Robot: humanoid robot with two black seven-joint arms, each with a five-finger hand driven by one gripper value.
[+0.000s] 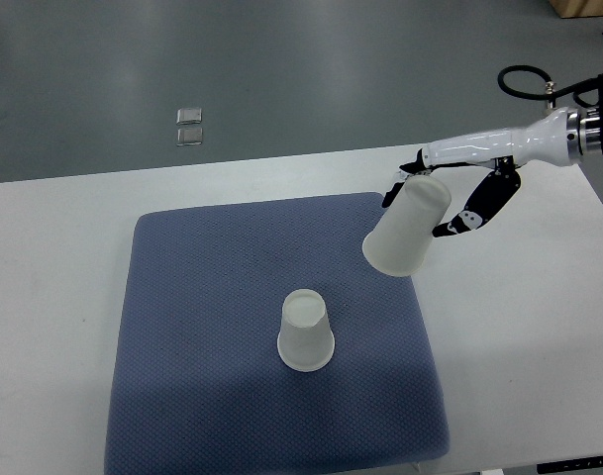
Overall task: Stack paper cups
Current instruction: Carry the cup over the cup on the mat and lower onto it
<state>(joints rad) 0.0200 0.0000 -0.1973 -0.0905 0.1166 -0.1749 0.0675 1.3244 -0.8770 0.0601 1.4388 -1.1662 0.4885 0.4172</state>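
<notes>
The robot's right gripper should release its white paper cup on top of the upside-down cup (305, 297) on the blue mat.
A white paper cup (306, 332) stands upside down on the blue mat (202, 297), near its middle. My right hand (442, 193) comes in from the right edge and is shut on a second white paper cup (408, 226). It holds that cup tilted in the air above the mat's right edge, with the open mouth pointing down and to the left. The held cup is up and to the right of the standing cup, apart from it. My left arm does not show.
The mat lies on a white table (519, 327). Beyond the table's far edge is grey floor with a small clear object (190, 126) on it. A black cable (524, 81) loops behind my right forearm.
</notes>
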